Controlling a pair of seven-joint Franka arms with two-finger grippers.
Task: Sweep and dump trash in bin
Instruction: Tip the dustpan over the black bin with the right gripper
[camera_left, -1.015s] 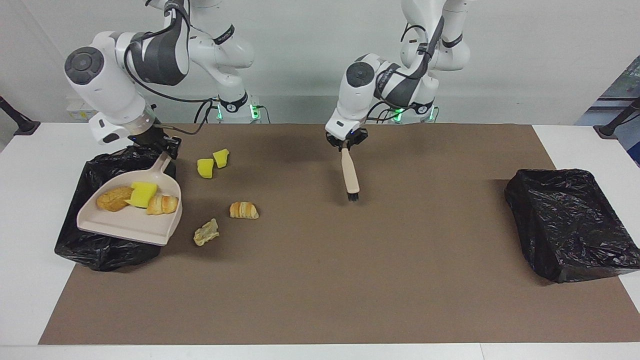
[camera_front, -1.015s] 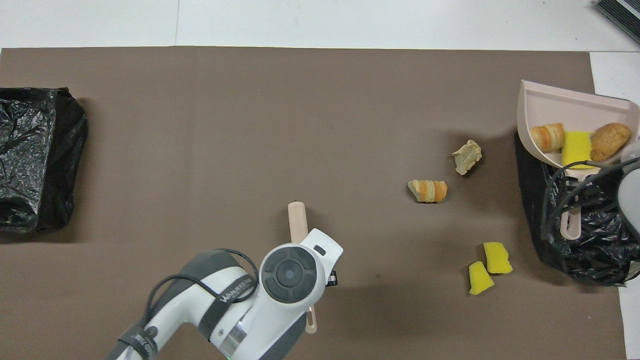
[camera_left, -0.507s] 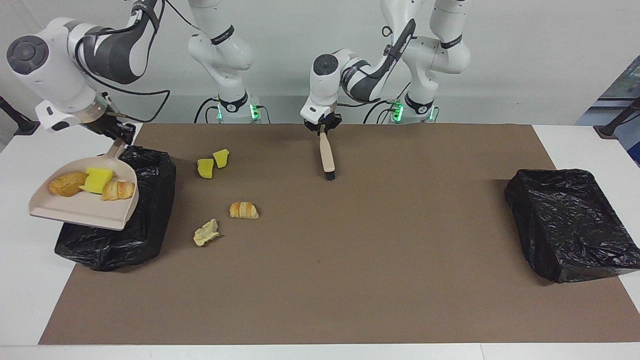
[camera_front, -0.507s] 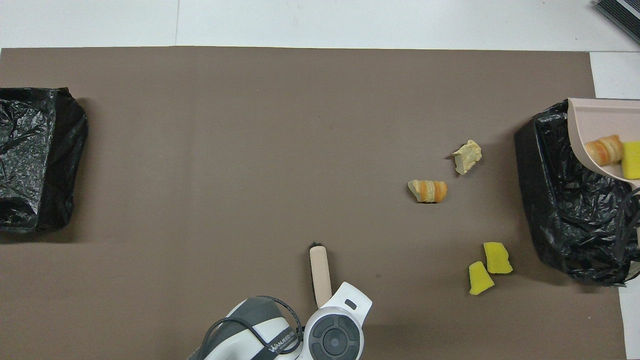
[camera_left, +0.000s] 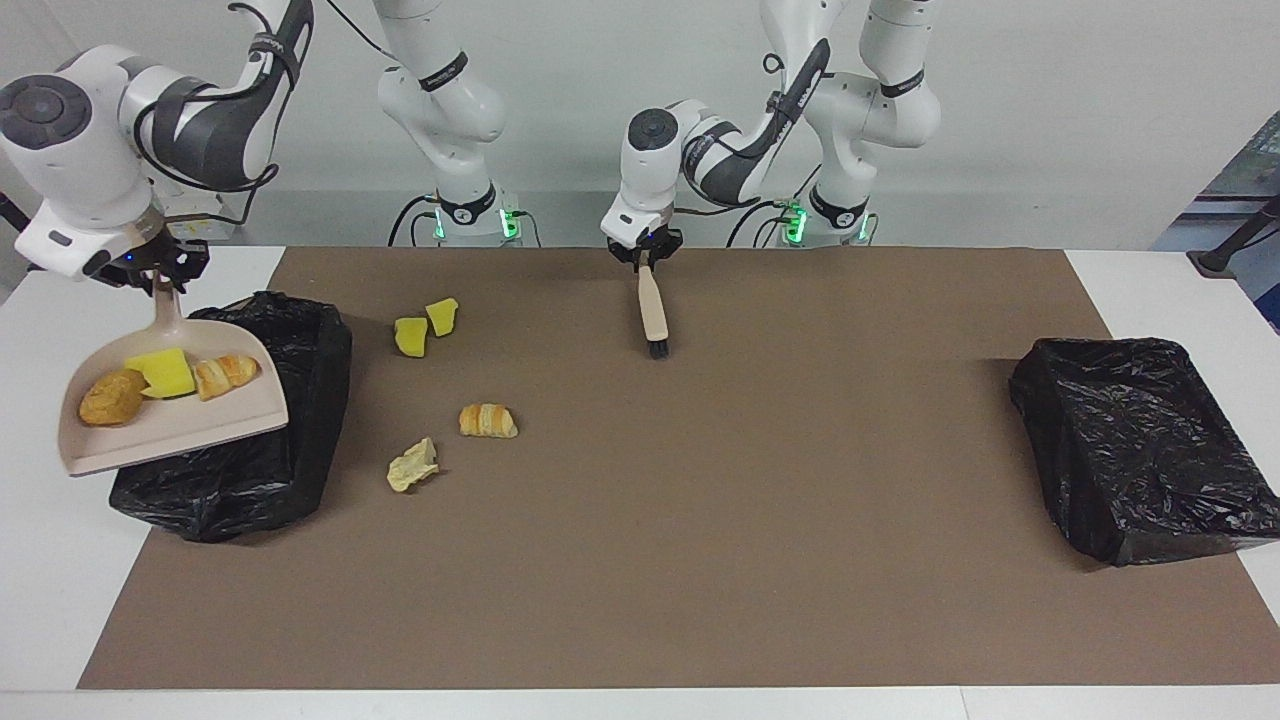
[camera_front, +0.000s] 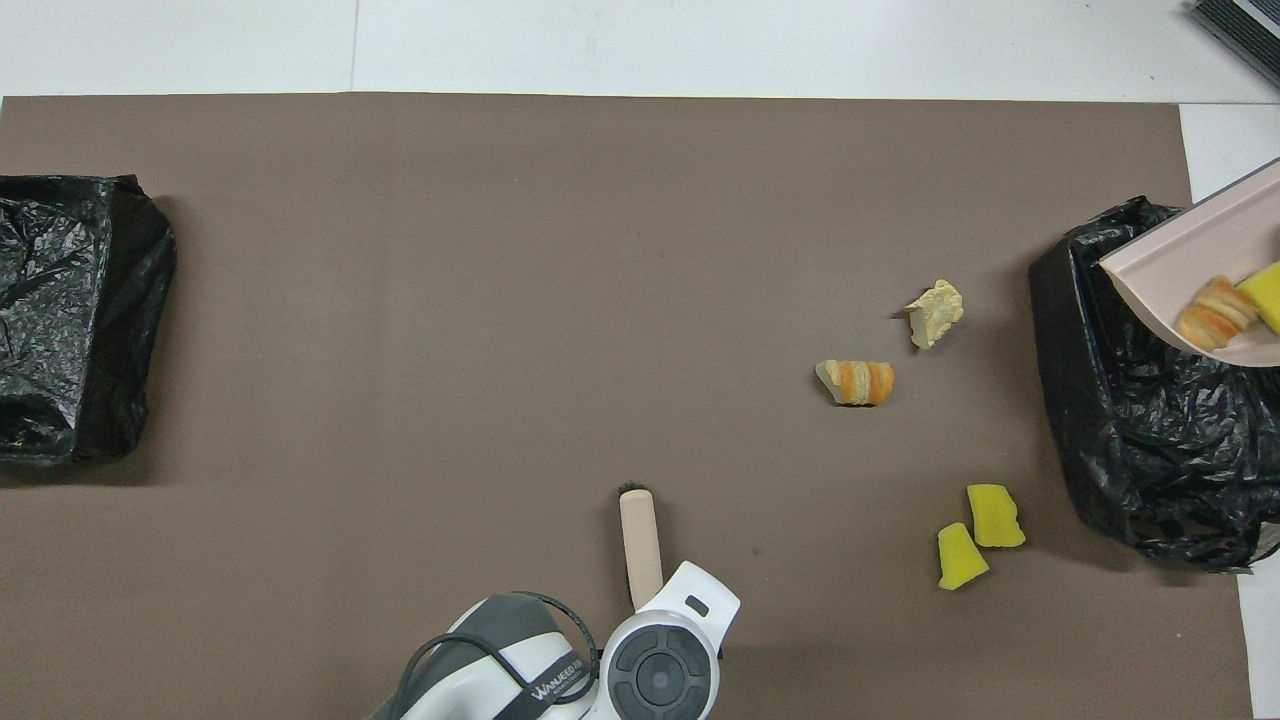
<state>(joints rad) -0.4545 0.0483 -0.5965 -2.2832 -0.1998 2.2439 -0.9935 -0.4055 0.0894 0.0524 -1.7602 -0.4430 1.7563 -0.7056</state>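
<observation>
My left gripper is going to set the hand brush down on the near middle of the brown mat (camera_front: 643, 614).
My right gripper (camera_left: 160, 274) is shut on the handle of the beige dustpan (camera_left: 180, 428), held in the air over the outer edge of a black-bagged bin (camera_left: 235, 490) at the right arm's end. A bread piece (camera_left: 110, 397), a yellow sponge (camera_left: 162, 372) and a croissant (camera_left: 225, 375) lie in the pan. On the mat beside the bin lie two yellow sponge chunks (camera_left: 410, 336), a croissant (camera_left: 487, 420) and a crumpled beige scrap (camera_left: 412, 466). My left gripper (camera_left: 648, 262) is shut on the hand brush (camera_left: 655, 312), bristles pointing down over the mat's near middle.
A second black-bagged bin (camera_left: 1140, 440) stands at the left arm's end of the brown mat (camera_left: 700, 560). In the overhead view the dustpan (camera_front: 1180, 262) juts over the bin (camera_front: 1130, 400), and the brush (camera_front: 640, 535) shows past the left wrist.
The right arm carried the loaded dustpan across the bin toward the table's end and turned it. The left arm drew the brush back toward the robots, then held still.
</observation>
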